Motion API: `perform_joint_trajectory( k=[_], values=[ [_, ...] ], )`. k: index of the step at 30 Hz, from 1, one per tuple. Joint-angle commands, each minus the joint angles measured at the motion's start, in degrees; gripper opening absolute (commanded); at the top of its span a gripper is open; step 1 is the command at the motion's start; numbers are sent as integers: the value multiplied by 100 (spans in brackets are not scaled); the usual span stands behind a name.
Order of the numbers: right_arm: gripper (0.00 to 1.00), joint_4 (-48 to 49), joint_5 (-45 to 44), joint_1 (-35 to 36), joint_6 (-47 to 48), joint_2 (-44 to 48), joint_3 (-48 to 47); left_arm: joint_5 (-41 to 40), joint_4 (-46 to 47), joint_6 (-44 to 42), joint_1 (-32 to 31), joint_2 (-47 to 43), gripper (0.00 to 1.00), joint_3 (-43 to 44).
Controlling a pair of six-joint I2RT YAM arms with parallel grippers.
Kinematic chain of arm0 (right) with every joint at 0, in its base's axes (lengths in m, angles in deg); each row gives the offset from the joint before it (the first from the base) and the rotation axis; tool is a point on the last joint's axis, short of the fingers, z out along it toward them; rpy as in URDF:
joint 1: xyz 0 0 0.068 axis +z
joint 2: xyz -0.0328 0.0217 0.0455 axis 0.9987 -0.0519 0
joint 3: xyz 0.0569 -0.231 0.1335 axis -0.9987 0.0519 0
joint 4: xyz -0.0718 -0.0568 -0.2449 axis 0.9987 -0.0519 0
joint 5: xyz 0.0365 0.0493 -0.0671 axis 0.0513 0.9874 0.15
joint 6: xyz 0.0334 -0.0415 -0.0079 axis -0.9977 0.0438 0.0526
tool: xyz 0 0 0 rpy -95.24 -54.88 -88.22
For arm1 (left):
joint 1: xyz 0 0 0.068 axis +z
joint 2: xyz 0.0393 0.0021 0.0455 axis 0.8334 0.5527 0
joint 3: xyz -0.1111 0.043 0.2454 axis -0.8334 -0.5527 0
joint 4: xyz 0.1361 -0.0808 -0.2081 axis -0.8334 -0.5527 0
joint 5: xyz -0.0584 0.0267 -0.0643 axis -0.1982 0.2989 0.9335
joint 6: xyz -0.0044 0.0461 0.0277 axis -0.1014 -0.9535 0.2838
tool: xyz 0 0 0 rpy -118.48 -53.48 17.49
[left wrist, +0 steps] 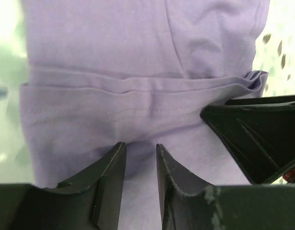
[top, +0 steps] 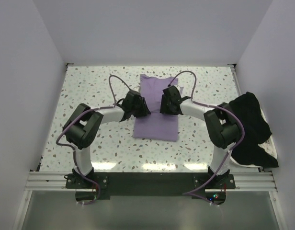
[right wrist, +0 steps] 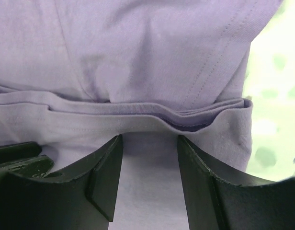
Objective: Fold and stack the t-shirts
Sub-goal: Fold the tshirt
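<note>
Next, my right gripper goes to the pale lavender t-shirt and grabs its near corner (top: 175,140), on the side toward the black t-shirt.
The pale lavender t-shirt (top: 155,127) lies folded into a long strip at the middle of the table. A cross fold with a stitched hem runs over it just beyond both sets of fingertips (left wrist: 138,88) (right wrist: 138,112). My left gripper (top: 143,106) (left wrist: 140,146) rests tips-down on its left half, jaws a narrow gap apart with flat fabric showing between them. My right gripper (top: 163,103) (right wrist: 150,138) rests on the right half, jaws wider apart, nothing pinched. The black t-shirt (top: 250,127) lies heaped at the table's right edge.
A white cloth edge (top: 270,154) shows under the black heap. The speckled tabletop (top: 90,91) is walled at the back and on both sides. My right gripper's finger (left wrist: 257,139) shows at the right of the left wrist view, close beside the left one.
</note>
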Motion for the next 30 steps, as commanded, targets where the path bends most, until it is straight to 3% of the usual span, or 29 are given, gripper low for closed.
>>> perform_joint_trajectory(
  k=[1,7,13,21,30],
  values=[
    [53,-319,254,249,-345,310,780,-236,14,55,-66,-647,37,-860],
    [53,-151,387,776,-547,988,1571,-191,497,343,-233,-1859,36,-2598],
    [53,-213,395,1207,-477,1559,1976,-297,481,617,-462,-2976,36,-3532],
    [54,-748,71,1207,-311,2280,1757,-700,-38,433,-471,-3568,38,-3139],
    [49,-697,-18,760,-100,2132,1660,-1105,-65,64,-181,-2594,36,-2497]
  ],
)
